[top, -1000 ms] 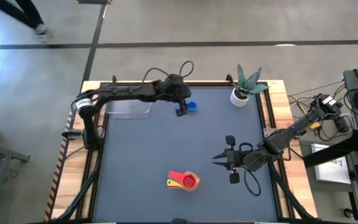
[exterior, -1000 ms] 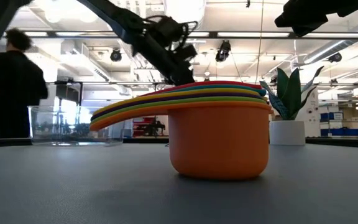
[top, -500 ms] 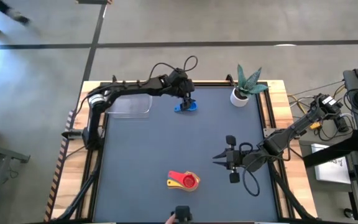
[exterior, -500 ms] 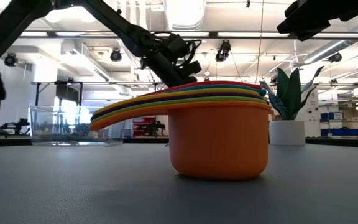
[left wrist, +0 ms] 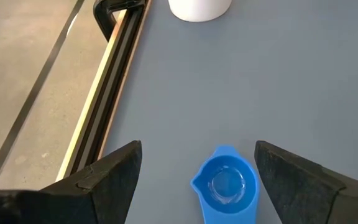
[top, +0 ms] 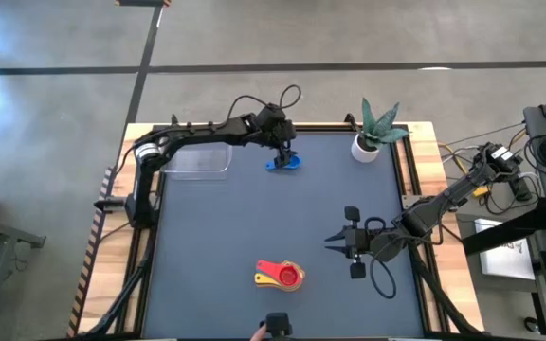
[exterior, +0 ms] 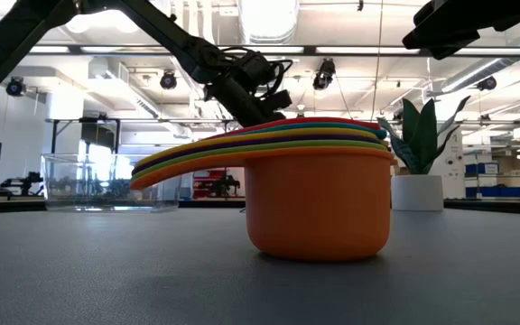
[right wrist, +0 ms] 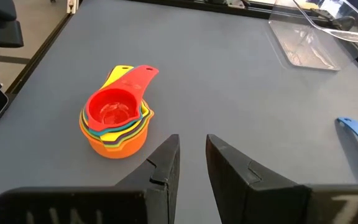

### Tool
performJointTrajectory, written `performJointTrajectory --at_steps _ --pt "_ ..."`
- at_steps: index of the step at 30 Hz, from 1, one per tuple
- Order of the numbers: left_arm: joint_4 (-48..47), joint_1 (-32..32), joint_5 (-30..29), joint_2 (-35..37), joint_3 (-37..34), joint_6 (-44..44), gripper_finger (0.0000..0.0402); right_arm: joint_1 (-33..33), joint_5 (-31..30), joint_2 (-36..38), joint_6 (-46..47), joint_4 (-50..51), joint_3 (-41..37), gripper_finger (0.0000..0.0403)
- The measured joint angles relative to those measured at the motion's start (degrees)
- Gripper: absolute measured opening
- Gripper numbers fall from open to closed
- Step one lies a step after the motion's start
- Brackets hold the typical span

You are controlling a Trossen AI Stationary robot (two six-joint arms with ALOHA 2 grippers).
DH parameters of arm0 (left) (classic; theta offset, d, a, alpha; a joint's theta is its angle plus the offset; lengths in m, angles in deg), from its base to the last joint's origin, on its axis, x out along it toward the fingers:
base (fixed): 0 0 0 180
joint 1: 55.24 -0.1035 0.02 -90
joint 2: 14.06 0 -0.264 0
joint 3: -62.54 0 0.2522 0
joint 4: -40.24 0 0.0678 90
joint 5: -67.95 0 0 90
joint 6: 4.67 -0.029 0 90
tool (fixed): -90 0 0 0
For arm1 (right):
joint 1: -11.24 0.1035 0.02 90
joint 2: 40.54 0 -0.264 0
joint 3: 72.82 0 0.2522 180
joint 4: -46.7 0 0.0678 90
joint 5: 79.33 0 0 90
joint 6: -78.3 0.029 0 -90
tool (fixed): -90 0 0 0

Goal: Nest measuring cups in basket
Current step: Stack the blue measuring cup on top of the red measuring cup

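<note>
Next, I close my left gripper on the handle [top: 272, 165] of the blue measuring cup, close to the hole at the end of the handle.
The blue measuring cup [top: 285, 162] lies upright on its base on the mat near the far edge, right of the clear basket [top: 197, 161], which holds no cup. My left gripper [top: 282, 147] hovers over it, open; in the left wrist view [left wrist: 197, 149] its fingers stand wide on either side of the blue cup [left wrist: 225, 186] without touching. The other cups sit nested in the orange one, red on top, as a stack [top: 282, 276] near the near edge. My right gripper [top: 330, 239], open by a narrow gap [right wrist: 192, 140], waits right of the stack [right wrist: 114, 121].
A white pot with a green plant [top: 366, 147] stands at the far right corner, right of the blue cup. The low view shows the stack [exterior: 319, 194] close up, the basket [exterior: 106, 181] behind it. Bare mat lies between the stack and the basket.
My left gripper has drawn back off the blue cup toward the far edge during the first half second, uncovering the cup's handle; the arm has since kept still. The cup has stayed on the mat. A person beyond the table's left has walked out of view.
</note>
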Motion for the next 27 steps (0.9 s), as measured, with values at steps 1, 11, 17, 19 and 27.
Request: performJointTrajectory --at_steps 1,11,17,19,27 --pt "-0.2 0.0 0.0 0.0 0.0 0.0 0.0295 0.0 0.0 0.0 0.0 0.0 0.0 0.0068" --pt "-2.8 -0.7 0.0 0.0 0.0 -0.6 0.0295 0.0 0.0 0.0 0.0 0.0 0.0 0.0068" --pt "-3.5 -1.9 0.0 0.0 -0.1 -0.6 0.0295 0.0 0.0 0.0 0.5 0.0 0.0 0.0068" --pt "-3.7 -2.2 0.1 0.0 -0.2 -0.6 0.0295 0.0 0.0 0.0 0.5 0.0 0.0 0.0068" --pt "-6.1 -2.7 3.3 0.0 -1.2 -1.1 0.0295 0.0 0.0 0.0 0.4 0.0 0.0 0.0068"
